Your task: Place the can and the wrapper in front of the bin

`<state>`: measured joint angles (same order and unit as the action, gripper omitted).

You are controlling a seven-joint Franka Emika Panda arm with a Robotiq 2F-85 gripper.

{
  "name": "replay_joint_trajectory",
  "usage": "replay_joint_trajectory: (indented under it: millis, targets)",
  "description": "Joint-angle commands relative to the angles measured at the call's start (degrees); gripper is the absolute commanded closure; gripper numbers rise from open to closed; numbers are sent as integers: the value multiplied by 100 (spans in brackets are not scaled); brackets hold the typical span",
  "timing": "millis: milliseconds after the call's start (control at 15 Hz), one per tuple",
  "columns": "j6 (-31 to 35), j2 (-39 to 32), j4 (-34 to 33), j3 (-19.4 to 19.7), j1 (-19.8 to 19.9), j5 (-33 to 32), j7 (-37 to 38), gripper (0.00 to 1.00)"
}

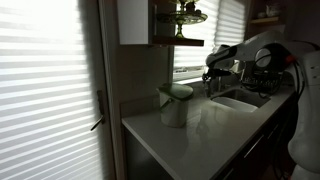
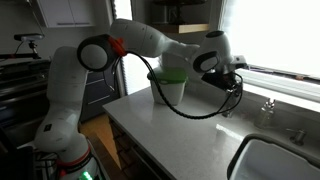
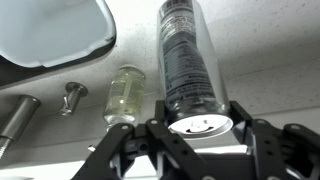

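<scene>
My gripper should release the can, now held at the back of the counter, on the bare counter (image 1: 202, 127) between the bin and the sink, setting it at a spot that is closer to the bin.
The can (image 3: 188, 60) is silvery with a dark printed band and stands between my gripper's (image 3: 198, 128) two fingers in the wrist view. Both fingers press against its sides near the top rim. In both exterior views the gripper (image 1: 214, 74) (image 2: 226, 74) is at the back of the counter by the window, and the can is hard to make out there. The bin (image 1: 175, 104) (image 2: 170, 88), whitish with a pale-green top, stands on the counter apart from the gripper. The wrapper is not in view.
A sink (image 1: 240, 100) (image 2: 275, 160) (image 3: 50, 30) lies beside the gripper, with faucet fittings (image 3: 70, 97) next to it. A small clear bottle (image 3: 124, 95) stands close to the can. The window sill and blinds are right behind the gripper.
</scene>
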<state>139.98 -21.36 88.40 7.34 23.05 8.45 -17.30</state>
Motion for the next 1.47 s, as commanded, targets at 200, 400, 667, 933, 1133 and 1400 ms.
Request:
replay_joint_trajectory:
  millis: [200,400,667,933,1133,1400]
  targets:
    - [-260,1488,1967,-138,590,1341,-2507,62]
    - [-218,2071,2850,210,434,1724,-3036,62]
    - [-44,2955,4133,612,120,2030,-3454,62]
    - [390,4092,5462,904,-435,2240,-4108,62]
    - [565,5069,6457,1125,-981,2470,-4829,62]
    - [520,5104,6500,1172,-1159,2389,-4699,37]
